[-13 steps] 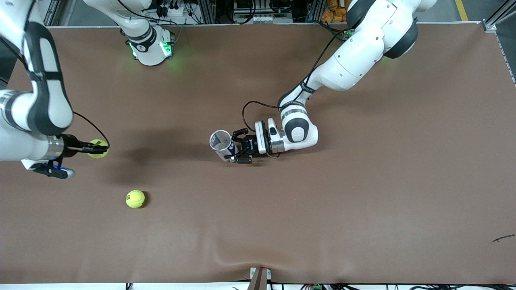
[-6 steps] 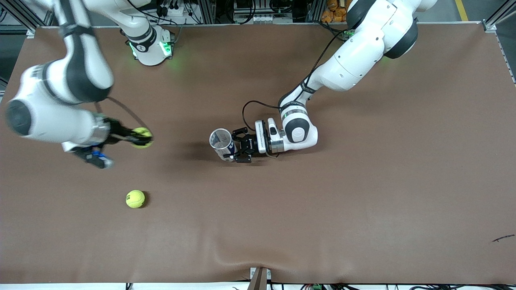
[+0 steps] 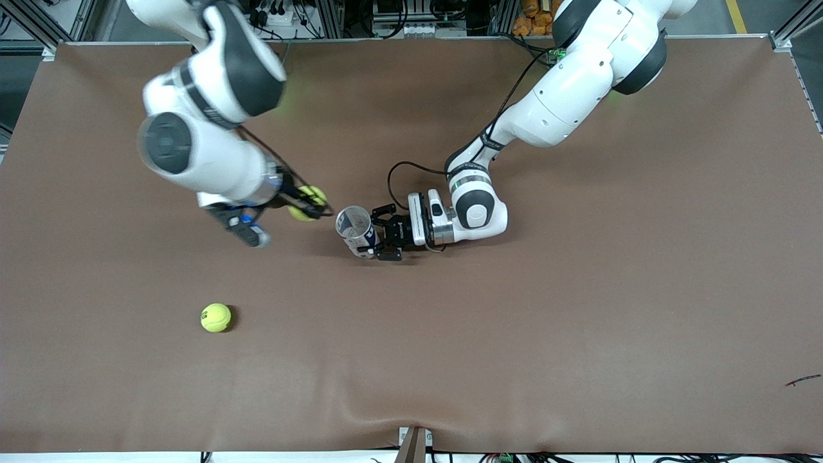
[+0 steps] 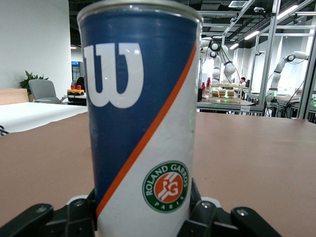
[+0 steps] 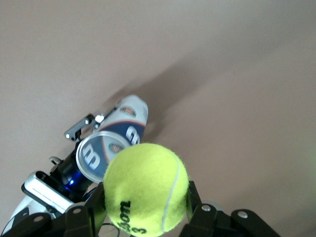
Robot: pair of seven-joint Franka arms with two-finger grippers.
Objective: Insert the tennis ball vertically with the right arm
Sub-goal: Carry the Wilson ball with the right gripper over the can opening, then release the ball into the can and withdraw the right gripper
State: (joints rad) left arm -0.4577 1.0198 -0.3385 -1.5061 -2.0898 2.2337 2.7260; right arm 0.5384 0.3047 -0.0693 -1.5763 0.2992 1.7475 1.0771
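The yellow tennis ball, now held beside the can's mouth, will be let go by my right gripper inside the open can (image 3: 359, 231) (image 5: 114, 140) that my left gripper is holding.
My right gripper (image 3: 307, 204) is shut on a yellow tennis ball (image 3: 305, 202), held in the air just beside the open mouth of the can. The ball fills the right wrist view (image 5: 145, 188) between the black fingers (image 5: 193, 197). The can (image 3: 355, 230) is blue and white with an orange stripe and stands upright at the table's middle. My left gripper (image 3: 379, 239) is shut on its lower part; in the left wrist view the can (image 4: 140, 123) fills the frame. The can also shows in the right wrist view (image 5: 111, 143) behind the ball.
A second yellow tennis ball (image 3: 216, 317) lies on the brown table (image 3: 578, 308), nearer the front camera, toward the right arm's end. A small dark mark (image 3: 802, 381) lies near the table's front corner at the left arm's end.
My right arm has swung from its end of the table toward the middle, carrying the ball up to the can's mouth. The left arm and the can have stayed still.
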